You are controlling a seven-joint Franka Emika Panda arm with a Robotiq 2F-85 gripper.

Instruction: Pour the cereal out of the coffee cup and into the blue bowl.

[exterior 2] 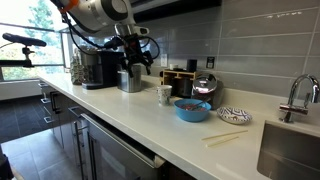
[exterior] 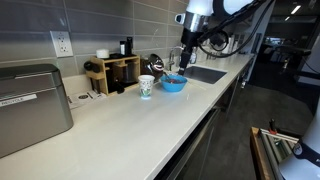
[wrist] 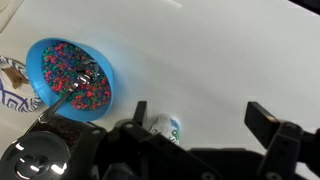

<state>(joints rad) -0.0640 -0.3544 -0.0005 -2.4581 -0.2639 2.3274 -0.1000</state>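
Note:
The coffee cup's rim [exterior: 141,78] has a side away from the blue bowl. My gripper will go there next and close on it.
A small white coffee cup [exterior: 147,87] with a green print stands upright on the white counter, next to the blue bowl [exterior: 174,84]. It also shows in the exterior view from the sink end [exterior 2: 164,95], as does the bowl [exterior 2: 193,110]. The bowl [wrist: 70,75] holds colourful cereal and a spoon. My gripper [wrist: 203,115] is open and empty, well above the counter. In the wrist view the cup [wrist: 165,127] lies just beside one fingertip, partly hidden by the gripper body. The gripper shows in both exterior views [exterior: 186,58] [exterior 2: 137,62].
A patterned bowl [exterior 2: 234,115] and chopsticks [exterior 2: 225,137] lie near the sink [exterior: 205,73] with its faucet [exterior 2: 297,95]. A jar of coffee beans [exterior 2: 130,80], a wooden organiser [exterior: 115,72] and a grey bin [exterior: 30,105] stand along the wall.

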